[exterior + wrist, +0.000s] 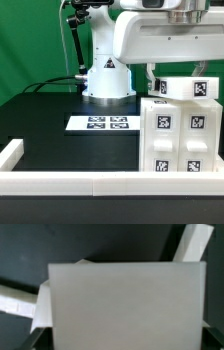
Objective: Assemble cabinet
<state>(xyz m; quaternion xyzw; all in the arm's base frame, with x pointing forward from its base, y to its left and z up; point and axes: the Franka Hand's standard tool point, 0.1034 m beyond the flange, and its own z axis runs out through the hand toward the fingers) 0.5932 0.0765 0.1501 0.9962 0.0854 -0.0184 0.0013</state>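
Observation:
I should let go of the flat white panel with my gripper once it lies squarely across the top of the large white box (pixel 177 89).
The cabinet's large white box (pixel 180 135) stands on the black table at the exterior view's right, several square tags on its front. A flat white panel (pixel 182 88) with tags rests along its top. My gripper (pixel 176 76) hangs straight over that panel with a finger on each side of it. In the wrist view the plain white panel (pixel 125 303) fills most of the picture. My gripper (pixel 122 343) has its dark fingers (pixel 34 340) pressed against the panel's two edges. Whatever lies under the panel is hidden.
The marker board (pixel 103 123) lies flat in the middle of the table before the robot base (pixel 107 80). A long white border rail (pixel 70 181) runs along the front edge, with a short end piece (pixel 10 152) at the exterior view's left. A rail piece (pixel 192 243) shows in the wrist view.

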